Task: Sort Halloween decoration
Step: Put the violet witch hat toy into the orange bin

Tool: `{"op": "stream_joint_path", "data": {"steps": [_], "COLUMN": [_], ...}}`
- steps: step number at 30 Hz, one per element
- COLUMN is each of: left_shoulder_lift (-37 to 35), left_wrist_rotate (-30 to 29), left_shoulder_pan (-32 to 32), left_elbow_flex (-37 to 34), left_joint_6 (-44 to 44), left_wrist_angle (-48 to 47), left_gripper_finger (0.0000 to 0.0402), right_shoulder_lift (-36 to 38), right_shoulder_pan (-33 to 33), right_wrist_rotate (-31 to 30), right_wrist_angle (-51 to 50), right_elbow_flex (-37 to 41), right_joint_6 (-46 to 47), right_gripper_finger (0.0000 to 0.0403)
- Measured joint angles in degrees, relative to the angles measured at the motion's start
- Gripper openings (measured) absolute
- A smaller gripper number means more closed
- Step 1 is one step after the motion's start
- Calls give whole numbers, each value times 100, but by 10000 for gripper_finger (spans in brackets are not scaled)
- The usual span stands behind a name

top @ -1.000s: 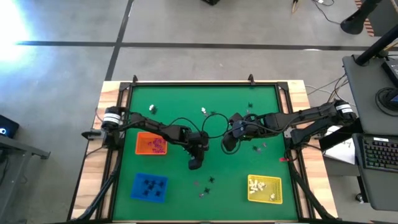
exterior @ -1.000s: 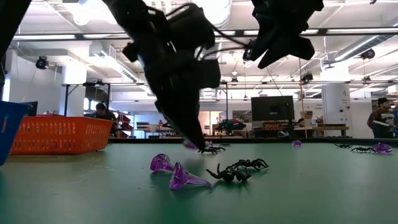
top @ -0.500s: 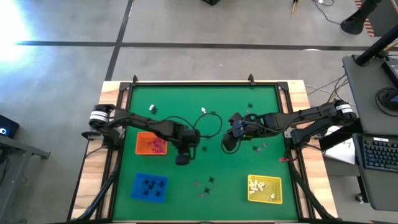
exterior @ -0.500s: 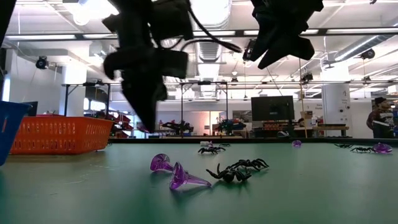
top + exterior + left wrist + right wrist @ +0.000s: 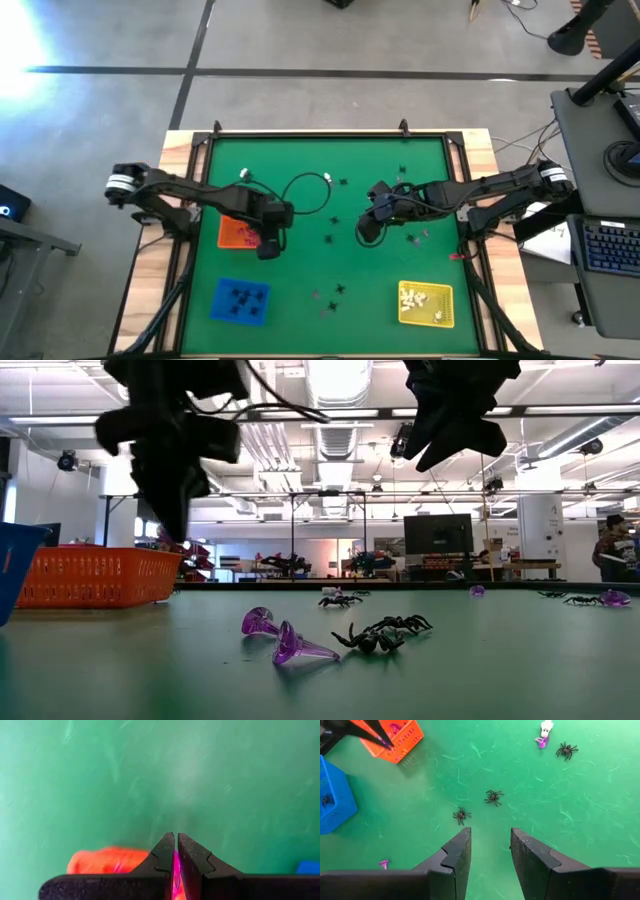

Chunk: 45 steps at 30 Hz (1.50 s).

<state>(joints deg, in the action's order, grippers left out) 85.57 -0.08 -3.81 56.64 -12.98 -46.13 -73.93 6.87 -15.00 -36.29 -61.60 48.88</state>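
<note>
The purple trinket will leave my left gripper's hold as I let it go among the purple pieces in the orange tray [image 5: 249, 234].
My left gripper [image 5: 268, 247] hangs above the table at the near right corner of the orange tray [image 5: 240, 232], shut on a pinkish-purple trinket [image 5: 176, 869]. My right gripper [image 5: 366, 233] hovers open over the table's middle, high above the surface in the low view [image 5: 452, 430]. Loose trinkets lie on the green mat: black spiders [image 5: 493, 796] [image 5: 461, 814] [image 5: 331, 238], two purple pieces [image 5: 288, 644] beside a black spider [image 5: 385, 632] near the near edge, and white pieces [image 5: 244, 175] [image 5: 327, 179] toward the far side. My left gripper pinches the purple trinket [image 5: 176, 862] between its two fingers, which point down from above. Only a thin purple strip shows between the fingers. The trinket is lifted clear of the table.
The blue tray [image 5: 241, 300] holds black pieces at near left, and the yellow tray [image 5: 427, 304] holds white ones at near right. The orange tray holds purple pieces. A raised frame [image 5: 330, 134] rims the green mat. More trinkets [image 5: 403, 172] lie at far right.
My left gripper has risen from the mat near the table's middle and travelled toward the table's left, to the orange tray, staying shut on the purple trinket. A black spider it stood beside stays on the mat.
</note>
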Motion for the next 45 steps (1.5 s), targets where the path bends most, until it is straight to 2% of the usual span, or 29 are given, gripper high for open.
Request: {"op": "stream_joint_path", "data": {"steps": [5, 12, 17, 21, 35, 45], "left_shoulder_lift": [-626, -1293, -1585, -1674, -1595, -1595], "left_wrist_rotate": [-482, -494, -649, -698, -711, -710], "left_shoulder_pan": [27, 32, 32, 32, 32, 32], "left_elbow_flex": [-500, -1393, -1745, -1747, -1659, -1628], "left_joint_6": [-378, -981, -1198, -1204, -1007, -1005], "left_wrist_angle": [-354, -292, -53, 241, 258, 285], "left_gripper_finger": [0, 0, 0, 0, 2, 49], "right_shoulder_lift": [0, 0, 0, 0, 0, 0], "right_shoulder_pan": [0, 0, 0, 0, 0, 0], "right_wrist_rotate": [2, 2, 2, 2, 2, 2], "right_wrist_angle": [6, 11, 16, 20, 25, 15], "right_elbow_flex": [0, 0, 0, 0, 0, 0], "right_joint_6": [-2, 0, 16, 18, 18, 11], "right_gripper_finger": [128, 128, 128, 128, 128, 128]}}
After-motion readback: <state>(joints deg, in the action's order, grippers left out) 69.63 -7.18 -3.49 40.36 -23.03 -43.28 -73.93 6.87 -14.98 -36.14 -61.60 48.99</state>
